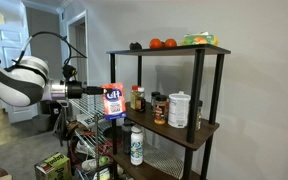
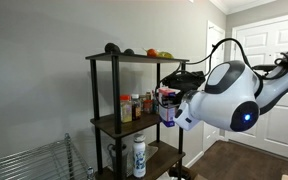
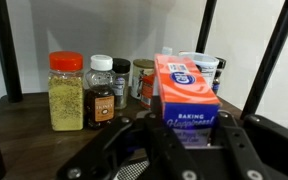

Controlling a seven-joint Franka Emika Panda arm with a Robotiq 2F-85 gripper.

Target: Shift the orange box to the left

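Next, my gripper puts the orange box down on the middle shelf (image 1: 143,115) in front of the spice jars.
The orange box (image 3: 187,92), an orange-red and white carton with a blue panel, sits between my gripper's (image 3: 189,135) two black fingers. The fingers are shut on its upper sides. In both exterior views the box (image 1: 114,102) (image 2: 167,106) is upright at the end of the black rack's middle shelf (image 1: 184,135), in front of the spice jars. Its base is in view, clear of the shelf. In an exterior view the arm covers part of the box.
Spice jars (image 3: 66,92) (image 3: 102,92) and a white canister (image 1: 179,108) stand on the middle shelf behind the box. Round orange fruits (image 1: 156,43) lie on the top shelf. A white bottle (image 1: 136,146) stands on the lower shelf. Black shelf posts (image 3: 6,50) frame the opening.
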